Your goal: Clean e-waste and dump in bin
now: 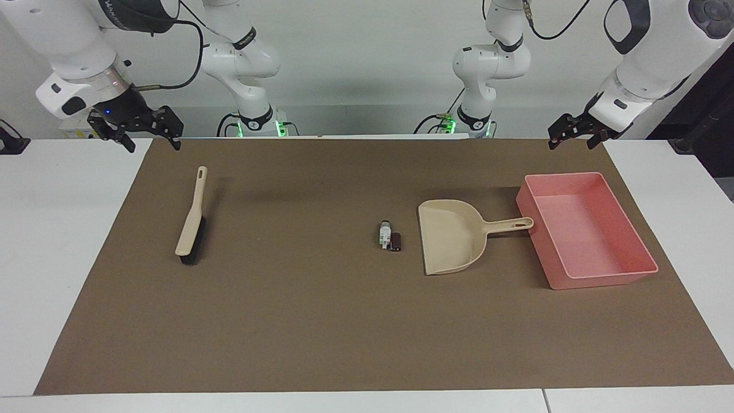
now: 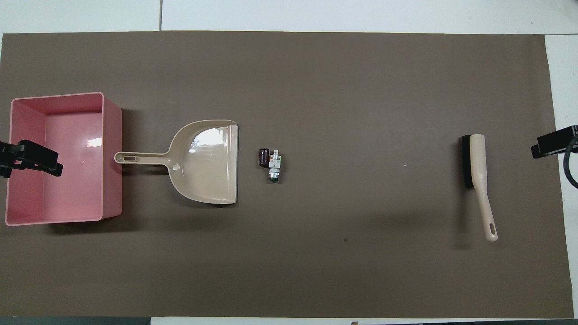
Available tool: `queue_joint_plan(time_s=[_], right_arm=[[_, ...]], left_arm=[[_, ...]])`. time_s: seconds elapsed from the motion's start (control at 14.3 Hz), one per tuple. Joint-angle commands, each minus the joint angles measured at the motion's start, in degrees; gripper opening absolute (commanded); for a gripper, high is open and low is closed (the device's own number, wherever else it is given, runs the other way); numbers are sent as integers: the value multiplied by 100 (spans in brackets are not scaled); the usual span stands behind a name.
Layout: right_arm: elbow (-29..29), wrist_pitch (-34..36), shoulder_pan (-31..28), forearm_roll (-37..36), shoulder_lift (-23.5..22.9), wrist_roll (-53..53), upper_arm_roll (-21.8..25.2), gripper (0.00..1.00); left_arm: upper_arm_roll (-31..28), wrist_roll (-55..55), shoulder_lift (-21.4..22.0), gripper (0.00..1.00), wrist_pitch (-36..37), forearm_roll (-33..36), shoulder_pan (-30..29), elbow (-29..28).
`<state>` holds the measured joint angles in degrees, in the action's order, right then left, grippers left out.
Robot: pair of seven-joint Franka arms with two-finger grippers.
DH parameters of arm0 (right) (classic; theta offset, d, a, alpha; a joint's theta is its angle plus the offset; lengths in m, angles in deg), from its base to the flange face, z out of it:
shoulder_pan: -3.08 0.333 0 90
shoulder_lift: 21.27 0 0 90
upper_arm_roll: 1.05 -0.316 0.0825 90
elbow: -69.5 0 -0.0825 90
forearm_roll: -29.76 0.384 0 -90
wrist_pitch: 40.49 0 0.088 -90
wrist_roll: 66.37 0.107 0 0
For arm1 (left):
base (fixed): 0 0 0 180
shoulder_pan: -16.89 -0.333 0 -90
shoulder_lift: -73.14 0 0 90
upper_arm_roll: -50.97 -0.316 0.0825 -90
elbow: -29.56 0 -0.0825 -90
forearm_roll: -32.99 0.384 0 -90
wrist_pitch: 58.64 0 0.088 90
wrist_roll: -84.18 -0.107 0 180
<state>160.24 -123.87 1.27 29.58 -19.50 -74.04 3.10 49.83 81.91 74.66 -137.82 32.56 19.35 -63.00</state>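
Next, I move my left gripper to the beige dustpan's handle (image 2: 152, 158), close to where it meets the scoop, and close it there.
The e-waste lies mid-mat as two touching bits: a whitish-grey piece with green marks (image 1: 384, 234) (image 2: 274, 167) and a dark brown-black block (image 1: 395, 241) (image 2: 264, 158). A beige dustpan (image 1: 453, 236) (image 2: 207, 162) lies beside them, its mouth facing them and its handle pointing at the bin. The bin (image 1: 596, 281) (image 2: 113, 158) is an empty pink tray at the left arm's end. A beige brush (image 1: 192, 221) (image 2: 478, 176) lies at the right arm's end. My left gripper (image 1: 572, 143) (image 2: 31, 159) is open and empty, raised by the bin. My right gripper (image 1: 153, 143) (image 2: 553, 142) is open and empty, raised near the brush's handle end.
A brown mat (image 1: 321, 321) (image 2: 316, 81) covers the white table (image 1: 51, 241). Both arms wait raised at the left and right ends of the mat.
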Motion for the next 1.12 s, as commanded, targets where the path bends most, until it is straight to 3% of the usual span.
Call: queue_joint_plan(time_s=[0.0, 0.42, 0.77, 1.05], right_arm=[[119, -82, -39, -34, 113, -138, -37, 99], [119, -91, -39, -25, 113, -129, -37, 99], [119, -91, -39, -16, 113, -129, -37, 99], [128, -91, -39, -25, 121, -120, -37, 99]], left_arm=[[26, 33, 15, 99, 87, 44, -44, 28], [26, 42, 6, 99, -44, 44, -44, 54], [26, 42, -2, 99, -852, 61, -36, 20], [26, 7, -20, 99, -993, 183, 25, 20]])
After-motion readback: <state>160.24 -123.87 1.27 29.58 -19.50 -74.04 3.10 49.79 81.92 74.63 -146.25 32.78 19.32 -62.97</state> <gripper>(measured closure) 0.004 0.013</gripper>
